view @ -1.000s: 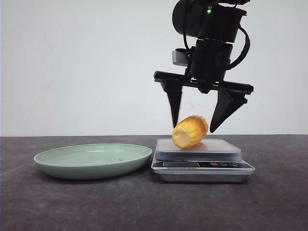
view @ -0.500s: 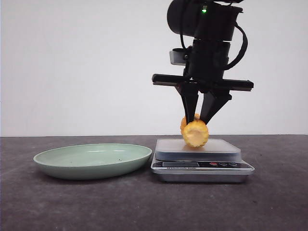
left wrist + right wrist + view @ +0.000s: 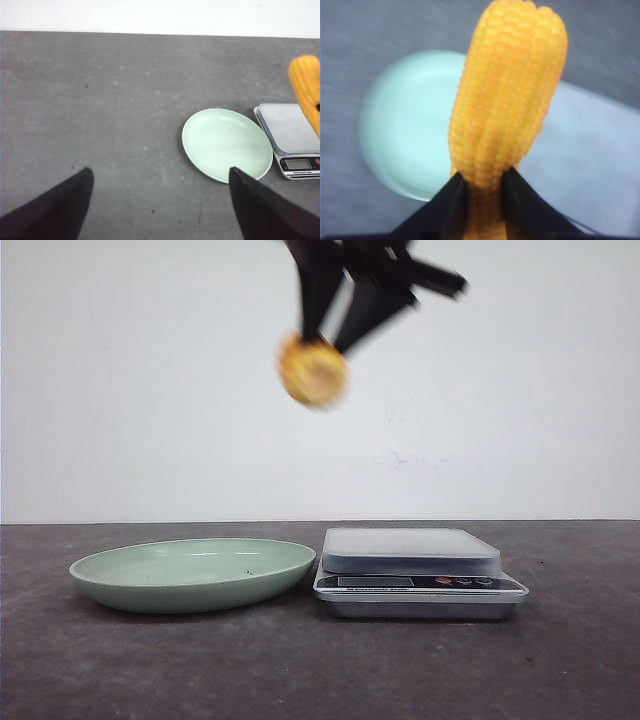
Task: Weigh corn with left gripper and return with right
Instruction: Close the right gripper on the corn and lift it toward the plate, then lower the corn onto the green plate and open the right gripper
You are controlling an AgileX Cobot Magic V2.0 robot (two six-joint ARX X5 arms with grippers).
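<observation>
Next, I let go of the corn with my right gripper in the middle of the pale green dish (image 3: 200, 552) (image 3: 431, 125) next to the scale.
The corn (image 3: 313, 369), a stubby yellow-orange cob, hangs high in the air, blurred, above the gap between the dish and the scale. My right gripper (image 3: 328, 340) is shut on it; in the right wrist view its black fingers (image 3: 455, 205) pinch the cob (image 3: 507, 100) near its base. The corn also shows at the edge of the left wrist view (image 3: 306, 90). My left gripper (image 3: 161, 172) is open and empty, high over bare table left of the dish. The scale (image 3: 415, 570) stands at centre right with its platform bare.
A pale green shallow dish (image 3: 192, 572) sits left of the scale, almost touching it; it also shows in the left wrist view (image 3: 227, 144) and below the corn in the right wrist view (image 3: 405, 125). The table is dark grey, against a white wall.
My right gripper closed on the corn on the scale, then lifted it up high and to the left. The scale platform is now bare.
</observation>
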